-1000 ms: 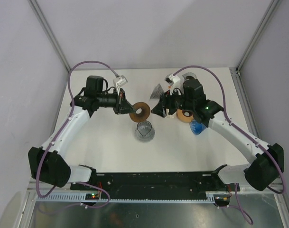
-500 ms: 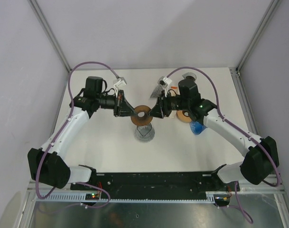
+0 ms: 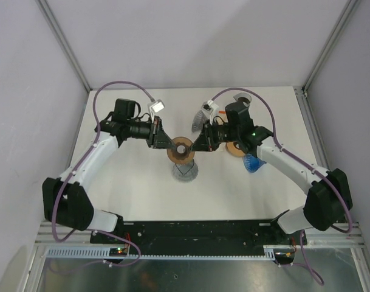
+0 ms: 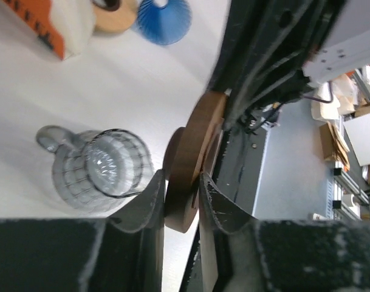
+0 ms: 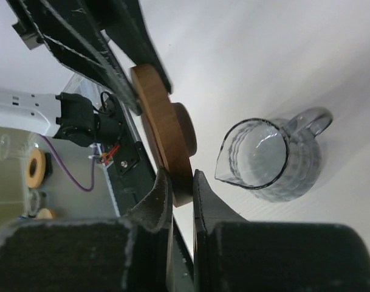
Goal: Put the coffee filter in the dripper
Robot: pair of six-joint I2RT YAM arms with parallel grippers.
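Note:
I need to let go of the brown wooden ring with my right gripper on the opening of the glass jug (image 3: 184, 160) (image 5: 254, 152). The ring now hangs above the jug.
A brown wooden ring (image 3: 175, 153) with a centre hole hangs on edge above the glass jug (image 3: 185, 170). Both grippers hold it from opposite sides. My left gripper (image 3: 170, 146) (image 4: 183, 182) pinches the wooden ring (image 4: 194, 143) at its left rim. My right gripper (image 3: 197, 146) (image 5: 181, 177) is shut on the wooden ring (image 5: 163, 131) at the other rim. The blue ribbed dripper (image 3: 253, 163) (image 4: 164, 18) lies on the table in front of the right arm. A pale fan-shaped coffee filter (image 3: 198, 121) lies at the back, partly hidden by the right wrist.
A second tan wooden ring (image 3: 236, 148) (image 4: 115, 15) sits beside the dripper. An orange-and-white packet (image 4: 48, 27) lies near it. The glass jug (image 4: 102, 167) (image 5: 260, 158) stands right below the held ring. Grey walls close in the table (image 3: 130, 182) on three sides.
My right gripper has moved in from the right and closed on the ring's free rim. The ring has shifted slightly toward the jug, with the left gripper still round it.

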